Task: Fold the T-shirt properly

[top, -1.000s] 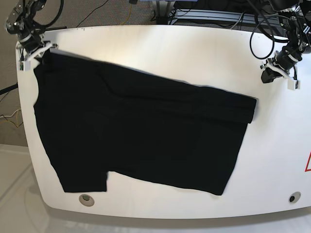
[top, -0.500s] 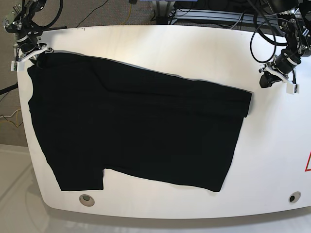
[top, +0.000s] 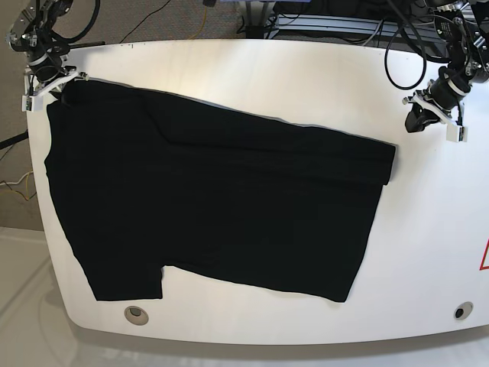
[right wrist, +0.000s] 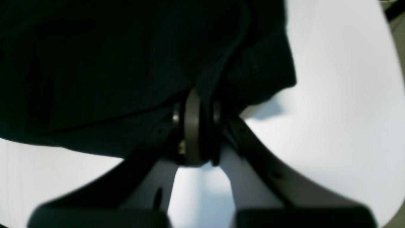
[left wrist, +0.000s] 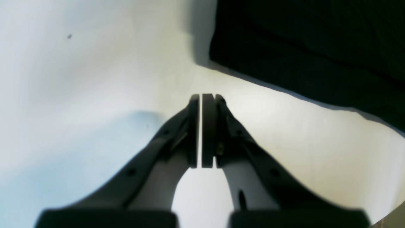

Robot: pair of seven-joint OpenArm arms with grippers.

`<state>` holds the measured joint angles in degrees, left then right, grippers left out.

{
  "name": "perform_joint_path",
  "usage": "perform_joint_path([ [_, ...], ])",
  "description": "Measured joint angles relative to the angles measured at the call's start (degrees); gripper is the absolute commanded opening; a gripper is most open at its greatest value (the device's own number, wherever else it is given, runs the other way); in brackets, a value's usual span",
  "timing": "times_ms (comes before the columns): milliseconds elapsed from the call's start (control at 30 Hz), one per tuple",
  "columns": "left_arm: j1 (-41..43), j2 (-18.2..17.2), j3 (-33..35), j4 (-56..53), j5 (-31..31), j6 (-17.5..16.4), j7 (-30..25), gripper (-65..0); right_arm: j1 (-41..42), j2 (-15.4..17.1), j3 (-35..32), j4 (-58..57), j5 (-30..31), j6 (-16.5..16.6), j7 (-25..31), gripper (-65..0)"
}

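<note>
The T-shirt's back edge slants forward to its loose corner, so next my empty left gripper opens, pinches that corner (top: pixel 386 148) and pulls it back to straighten the back edge.
The black T-shirt (top: pixel 214 199) lies spread flat across the white table (top: pixel 306 76), one sleeve toward the front left. My right gripper (top: pixel 47 82), at the base view's far left, is shut on the shirt's back-left corner. The right wrist view shows black cloth (right wrist: pixel 126 63) pinched in the right gripper (right wrist: pixel 202 101). My left gripper (top: pixel 434 115), at the base view's far right, is shut and empty, just off the shirt's right end. In the left wrist view the left gripper (left wrist: pixel 201 96) has its pads pressed together, the shirt's edge (left wrist: pixel 300 47) beyond them.
Two round insets (top: pixel 136 313) (top: pixel 459 311) sit near the table's front edge. A red mark (top: pixel 484 256) is at the right edge. Cables and equipment (top: pixel 336 19) stand behind the table. Bare table top shows at the right (top: pixel 435 214).
The shirt has been dragged a little to the left by my right gripper, then stopped. My left gripper, shut and empty, has risen slightly toward the back.
</note>
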<state>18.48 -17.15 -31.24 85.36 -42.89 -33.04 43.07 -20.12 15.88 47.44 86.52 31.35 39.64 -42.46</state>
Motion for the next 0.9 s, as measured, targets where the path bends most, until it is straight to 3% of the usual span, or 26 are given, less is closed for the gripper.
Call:
perform_joint_path([
  [133,0.24,0.33,-0.33,-0.57,0.02,0.02,0.63,-63.9,0.09,0.04,0.02,0.04,0.02,0.02,0.11,-65.0],
  [200,0.07,0.48,-0.48,-0.96,-0.02,0.02,0.81,-56.6,0.02,0.00,0.39,0.04,0.00,0.00,0.15,-65.0],
  [467,-0.81,0.46,-1.55,-1.81,-0.55,0.02,1.99,-37.3,-0.22,0.00,0.63,0.04,0.44,0.02,-0.04,-65.0],
  [600,-0.35,0.68,-1.46,-1.53,-0.59,0.02,4.28,-40.7,-0.07,-0.02,0.85,0.04,0.42,0.02,-0.20,-65.0],
  [733,0.83,1.11,-1.29,0.39,-0.61,0.24,4.48,-61.2,0.09,0.00,0.90,0.04,0.94,0.00,-0.20,-65.0],
  [767,1.22,1.25,-1.25,1.33,-0.50,0.24,4.46,-63.8,0.09,-0.02,0.87,0.04,1.09,0.02,-0.20,-65.0],
  [900,2.12,1.31,-0.46,3.72,-0.37,0.24,4.66,-65.0,0.09,-0.02,0.87,0.04,1.38,0.00,-0.22,-65.0],
])
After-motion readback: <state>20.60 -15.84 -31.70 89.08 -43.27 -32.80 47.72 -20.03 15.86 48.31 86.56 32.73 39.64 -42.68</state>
